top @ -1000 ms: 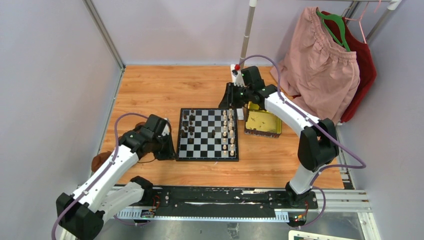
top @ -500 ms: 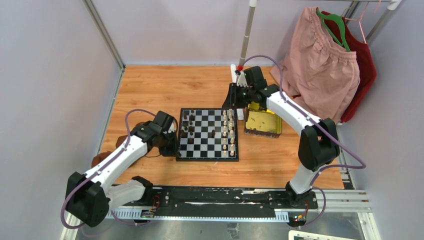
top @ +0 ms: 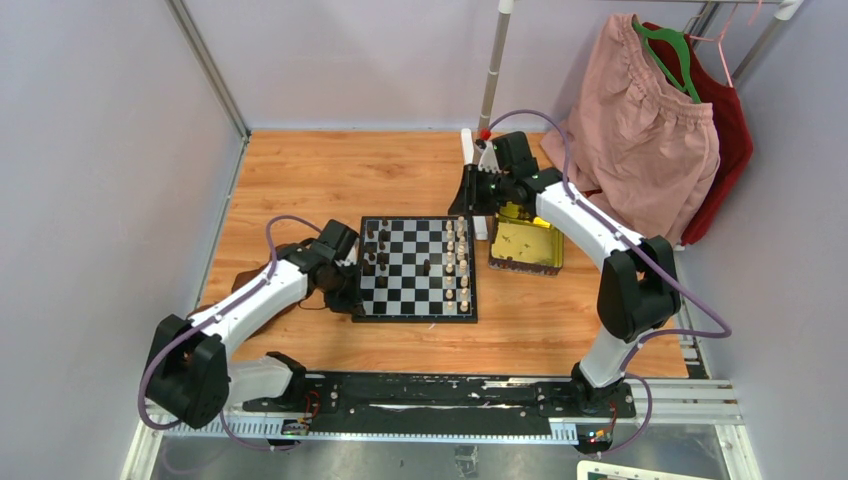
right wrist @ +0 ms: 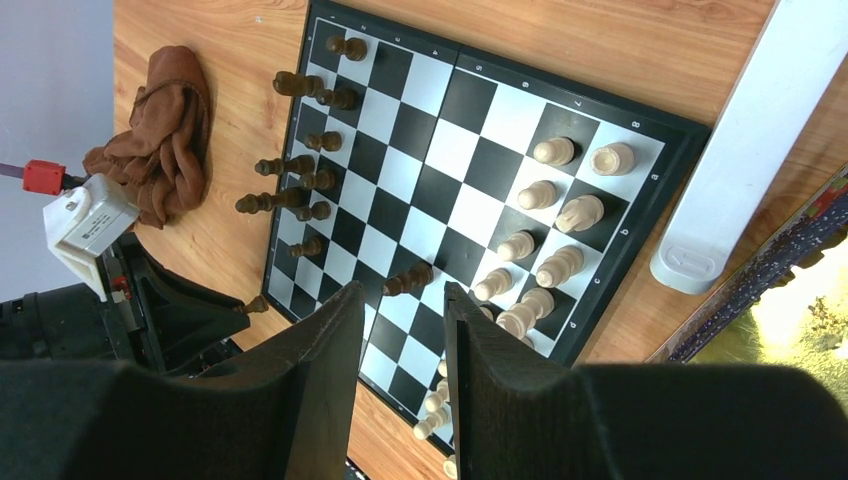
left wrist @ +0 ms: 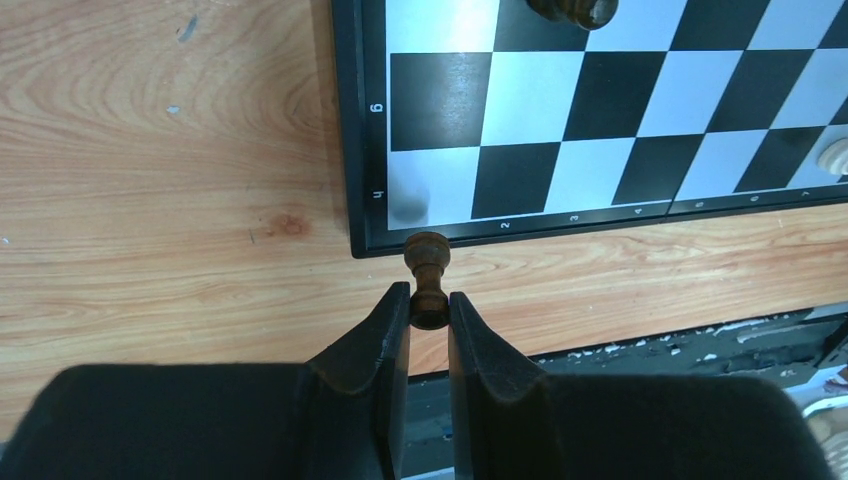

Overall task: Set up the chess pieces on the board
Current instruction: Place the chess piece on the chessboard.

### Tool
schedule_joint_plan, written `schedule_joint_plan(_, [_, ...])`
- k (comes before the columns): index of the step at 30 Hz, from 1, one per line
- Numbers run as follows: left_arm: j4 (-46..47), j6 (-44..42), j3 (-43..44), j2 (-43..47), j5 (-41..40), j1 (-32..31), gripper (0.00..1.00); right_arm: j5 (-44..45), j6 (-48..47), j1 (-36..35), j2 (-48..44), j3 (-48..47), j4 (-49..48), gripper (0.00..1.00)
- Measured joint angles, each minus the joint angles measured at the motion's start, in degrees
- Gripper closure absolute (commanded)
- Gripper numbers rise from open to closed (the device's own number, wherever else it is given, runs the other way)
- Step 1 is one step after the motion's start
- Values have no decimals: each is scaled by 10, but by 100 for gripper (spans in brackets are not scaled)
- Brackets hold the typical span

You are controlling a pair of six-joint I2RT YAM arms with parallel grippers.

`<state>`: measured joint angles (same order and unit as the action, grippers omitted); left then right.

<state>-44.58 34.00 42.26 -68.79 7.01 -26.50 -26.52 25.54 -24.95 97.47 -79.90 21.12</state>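
Next, my left gripper lets go of the small dark rook on the board's white corner square (top: 365,308) (left wrist: 426,200) beside the letter h.
The board (top: 415,317) lies mid-table, with dark chess pieces (top: 376,248) along its left columns and cream ones (top: 456,262) along its right. One dark piece (top: 427,267) stands alone nearer the cream side. My left gripper (top: 347,287) is at the board's near-left corner, shut on a small dark rook (left wrist: 428,281) that hovers just off the black rim (left wrist: 352,150). My right gripper (top: 470,197) hangs open above the far-right corner with nothing held. In the right wrist view the board (right wrist: 452,150) and the lone dark piece (right wrist: 408,278) show through the gap of that gripper (right wrist: 400,292).
A gold tray (top: 525,243) sits right of the board. A white power strip (right wrist: 740,140) lies along the board's far-right side. A brown pouch (right wrist: 165,125) lies left of the board, under my left arm. Pink and red clothes (top: 650,120) hang at the back right.
My left arm has swung right towards the board's left edge, carrying the dark rook. The right arm has barely moved.
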Motion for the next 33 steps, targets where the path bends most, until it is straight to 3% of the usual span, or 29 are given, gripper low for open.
schedule_joint_plan(17, [6, -11, 23, -52, -12, -7, 96, -5, -1, 8, 0, 10, 0, 60])
schedule_joint_plan(23, [9, -14, 36, -69, -13, -7, 91, -6, -1, 14, 0, 11, 0, 60])
schedule_joint_plan(33, [1, -24, 37, -77, -19, -10, 56, -14, -1, 23, 0, 18, 0, 60])
